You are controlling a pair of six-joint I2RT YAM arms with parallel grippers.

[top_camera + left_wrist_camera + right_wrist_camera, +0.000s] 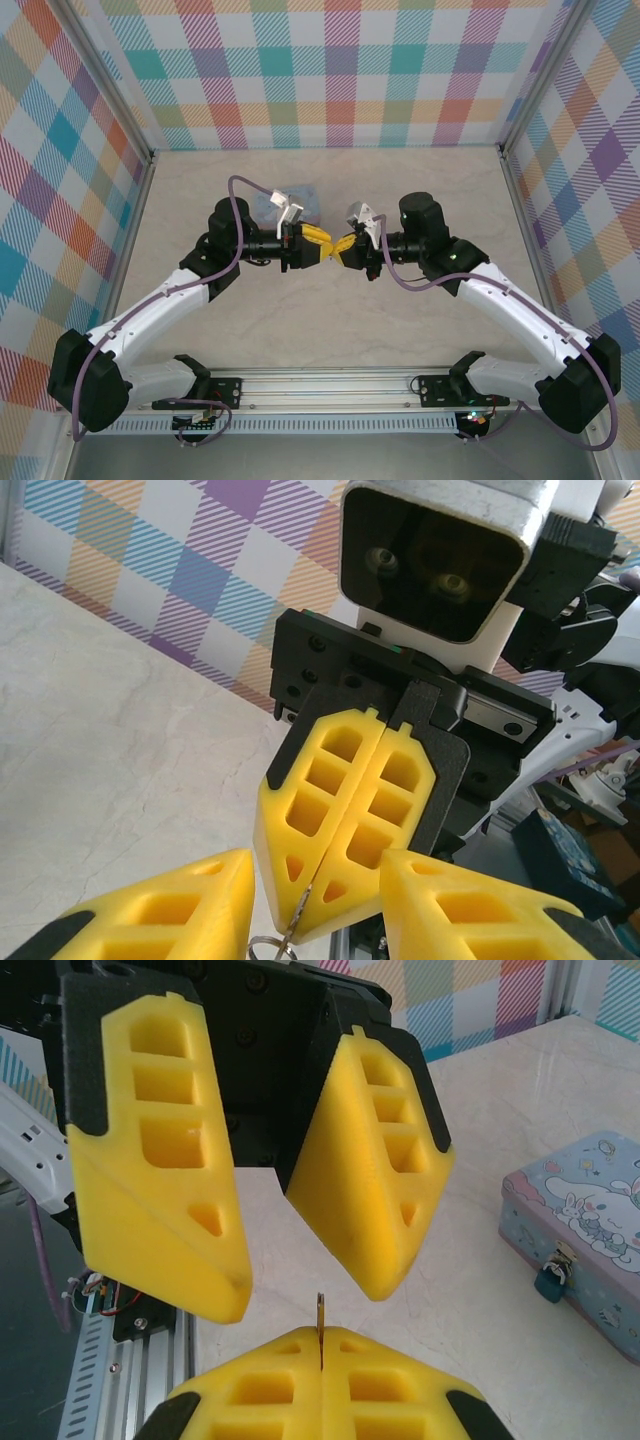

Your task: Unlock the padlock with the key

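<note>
I will hold the key blade with my left gripper while my right gripper takes the key's ring end (267,945), because the key blade only just clears my right gripper's fingers.
Above the table's middle, my two grippers meet tip to tip. My right gripper (321,1348) is shut on the key (320,1312), whose thin grey blade sticks out past its yellow pads. My left gripper (305,1292) stands open, one finger on each side of the key tip, not touching it. In the left wrist view the key (299,908) and its ring (268,947) hang from the shut right gripper (302,920), between the left gripper's (318,880) spread fingers. The blue padlock (549,1281) hangs on the front of a pale blue cartoon tin (590,1210).
The tin (287,205) sits on the marble-look table (330,330) just behind the left wrist. Checked walls enclose the back and sides. An aluminium rail (330,385) with the arm bases runs along the near edge.
</note>
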